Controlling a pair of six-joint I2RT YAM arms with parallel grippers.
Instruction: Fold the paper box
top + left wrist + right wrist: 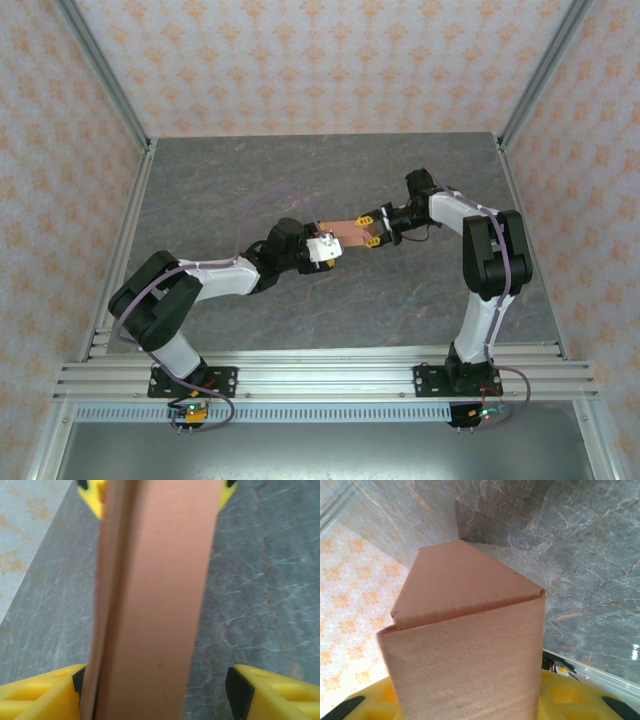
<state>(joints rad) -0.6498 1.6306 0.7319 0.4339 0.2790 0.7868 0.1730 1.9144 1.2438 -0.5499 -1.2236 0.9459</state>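
Observation:
The paper box has its end clasped in my right gripper, so my left gripper will hold the box while my right gripper opens and pinches that end's edge (466, 615).
The paper box (351, 233) is a salmon-orange folded card strip held above the grey marble table (300, 180), between the two grippers. My right gripper (371, 231) is shut on its right end. In the left wrist view its yellow fingers (93, 497) flank the far end of the paper box (155, 595). My left gripper (329, 248) is open around the near end. Its left finger (47, 692) rests against the card's edge, and its right finger (272, 692) stands well apart. The right wrist view shows the paper box (465, 655) with a triangular flap (457, 582) at its tip.
Patterned walls (300, 60) and metal corner posts (105, 70) enclose the table on three sides. An aluminium rail (320, 378) carrying both arm bases runs along the near edge. Bare marble lies all round the grippers.

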